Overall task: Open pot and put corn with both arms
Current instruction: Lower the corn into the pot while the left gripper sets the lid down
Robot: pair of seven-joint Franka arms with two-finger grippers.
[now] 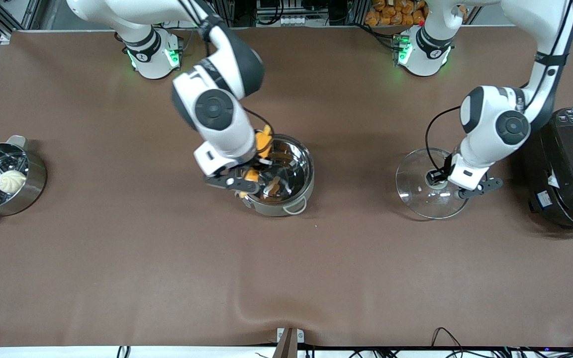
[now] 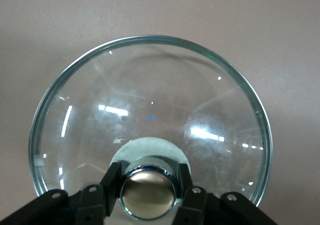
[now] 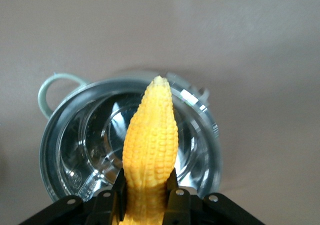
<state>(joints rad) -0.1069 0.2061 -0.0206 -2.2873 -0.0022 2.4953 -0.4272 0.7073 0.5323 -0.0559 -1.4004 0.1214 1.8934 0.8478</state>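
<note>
My left gripper has the glass lid. Next, I let go of it on the bare table [image 1: 428,189] [image 2: 150,160] between the steel pot and the black cooker.
The steel pot [image 1: 286,201] stands open mid-table, and its shiny inside shows in the right wrist view [image 3: 80,150]. My right gripper [image 1: 251,174] is over the pot, shut on the yellow corn [image 1: 265,140]. In the right wrist view the corn [image 3: 152,140] points out over the pot's mouth from that gripper [image 3: 147,187]. The glass lid [image 1: 416,186] is off the pot, low at the table toward the left arm's end. My left gripper [image 1: 436,176] is shut on its metal knob [image 2: 148,192], with the lid [image 2: 150,100] spread under that gripper [image 2: 148,181].
A steel steamer pot [image 1: 33,191] with a white bun [image 1: 11,180] stands at the right arm's end of the table. A large black electric cooker [image 1: 570,166] stands at the left arm's end, close beside the lid and left arm.
</note>
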